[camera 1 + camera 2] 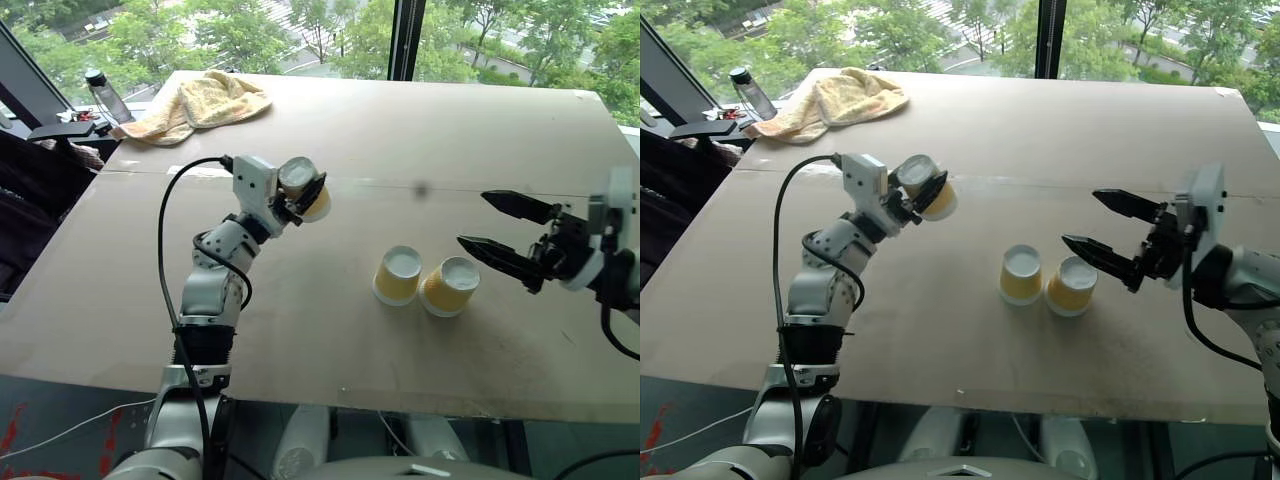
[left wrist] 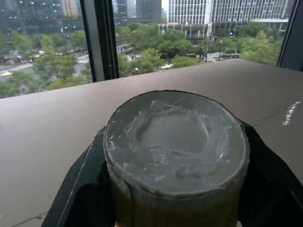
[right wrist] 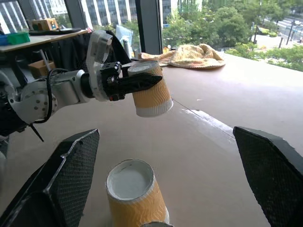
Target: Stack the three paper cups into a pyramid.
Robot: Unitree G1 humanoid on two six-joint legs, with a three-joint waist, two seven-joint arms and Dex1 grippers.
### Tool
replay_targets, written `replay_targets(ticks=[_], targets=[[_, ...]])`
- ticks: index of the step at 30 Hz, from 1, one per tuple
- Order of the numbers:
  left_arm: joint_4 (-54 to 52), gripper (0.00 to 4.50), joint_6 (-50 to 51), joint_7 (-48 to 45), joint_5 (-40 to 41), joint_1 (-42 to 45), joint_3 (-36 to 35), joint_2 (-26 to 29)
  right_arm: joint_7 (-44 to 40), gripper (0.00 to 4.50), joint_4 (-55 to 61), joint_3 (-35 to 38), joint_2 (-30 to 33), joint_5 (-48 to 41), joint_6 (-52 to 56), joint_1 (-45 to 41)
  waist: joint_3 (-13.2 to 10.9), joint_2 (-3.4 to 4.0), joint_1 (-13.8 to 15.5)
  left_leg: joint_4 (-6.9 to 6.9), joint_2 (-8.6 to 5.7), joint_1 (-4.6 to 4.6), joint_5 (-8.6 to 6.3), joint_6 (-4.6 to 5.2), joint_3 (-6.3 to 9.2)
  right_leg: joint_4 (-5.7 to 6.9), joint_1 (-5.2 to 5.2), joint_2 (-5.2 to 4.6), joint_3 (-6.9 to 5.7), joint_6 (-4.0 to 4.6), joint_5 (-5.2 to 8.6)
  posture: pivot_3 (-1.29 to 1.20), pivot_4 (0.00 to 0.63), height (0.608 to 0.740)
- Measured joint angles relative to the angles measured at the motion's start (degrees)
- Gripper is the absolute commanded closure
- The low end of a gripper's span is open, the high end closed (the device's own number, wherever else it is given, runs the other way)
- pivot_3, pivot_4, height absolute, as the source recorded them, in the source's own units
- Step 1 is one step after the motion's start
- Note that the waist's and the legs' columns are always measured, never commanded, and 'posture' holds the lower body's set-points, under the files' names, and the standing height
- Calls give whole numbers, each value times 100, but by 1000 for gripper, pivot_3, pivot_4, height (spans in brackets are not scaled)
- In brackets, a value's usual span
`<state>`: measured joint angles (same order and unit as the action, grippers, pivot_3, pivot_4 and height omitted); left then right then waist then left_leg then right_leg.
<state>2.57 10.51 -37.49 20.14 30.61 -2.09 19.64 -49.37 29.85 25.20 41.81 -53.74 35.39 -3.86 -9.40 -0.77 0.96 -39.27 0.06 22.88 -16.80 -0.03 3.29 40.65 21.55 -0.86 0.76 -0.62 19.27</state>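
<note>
I should release my left gripper's paper cup bridging the white bases of both standing paper cups [image 1: 436, 270].
My left gripper [image 1: 310, 195] is shut on one paper cup [image 1: 298, 177] and holds it in the air over the left-middle of the table, white base up. The left wrist view shows that cup's base [image 2: 175, 137] between the black fingers [image 2: 80, 189]. The other two paper cups [image 1: 398, 274] [image 1: 451, 286] stand upside down side by side at the table's middle, touching or nearly so. Just right of them my right gripper [image 1: 472, 218] is open and holds nothing, pointing toward them. The right wrist view shows the held cup [image 3: 151, 92] beyond a standing one [image 3: 132, 189].
The brown table [image 1: 450, 130] ends at a window along its far edge. A pale yellow towel [image 1: 200, 103] lies at the far left corner, with a dark bottle [image 1: 103, 92] beside it off the table's left edge.
</note>
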Motion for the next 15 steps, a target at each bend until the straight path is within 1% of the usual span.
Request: replay_targets(ticks=[3, 4, 6, 9, 12, 14, 15], targets=[[-330, 2209, 547, -384, 201, 278, 285, 95, -580, 0, -176, 539, -145, -100, -411, 589, 0, 1, -22, 1, 1, -8, 0, 0, -6, 2, -3, 4, 8, 0, 0, 0, 150, 740], [-481, 2209, 806, -564, 307, 446, 476, 88, -885, 0, -286, 873, -255, -161, -607, 939, 0, 0, 2, 1, 1, -4, 0, 0, -2, 0, -3, 5, 4, 0, 0, 0, 150, 740], [-761, 2209, 1219, -862, 545, 741, 732, 69, -1342, 0, -501, 1246, -317, -148, -865, 1521, -1, 3, 2, 1, 0, -5, 0, 0, -6, -2, -6, 3, 6, -1, 1, 0, 150, 740], [-1046, 2209, 1620, -1340, 840, 1058, 1040, 64, -1839, 0, -592, 1484, -282, 84, -1148, 2224, 2, 6, -66, 4, 4, -24, 0, 0, -21, 0, -12, 13, 31, 0, 1, 0, 150, 740], [-1075, 2209, 1756, -1710, 889, 1138, 1385, 17, -2008, 0, -588, 1670, -300, 40, -1345, 2383, 3, 13, -189, 13, 6, -68, -1, 2, -28, 2, -40, 20, 48, 0, 1, 0, 150, 740], [-1038, 2209, 1779, -1904, 920, 1144, 1537, -106, -2047, 0, -560, 1753, -315, 12, -1432, 2519, -2, 12, -193, 28, 7, -107, -11, 19, -28, -6, -76, 24, 53, 0, 3, 0, 150, 740], [-1014, 2209, 1757, -2000, 912, 1154, 1614, -121, -2049, 0, -554, 1775, -347, -36, -1454, 2546, -2, 12, -191, 28, 7, -111, -12, 20, -25, -7, -82, 27, 52, 0, 3, 0, 150, 740]])
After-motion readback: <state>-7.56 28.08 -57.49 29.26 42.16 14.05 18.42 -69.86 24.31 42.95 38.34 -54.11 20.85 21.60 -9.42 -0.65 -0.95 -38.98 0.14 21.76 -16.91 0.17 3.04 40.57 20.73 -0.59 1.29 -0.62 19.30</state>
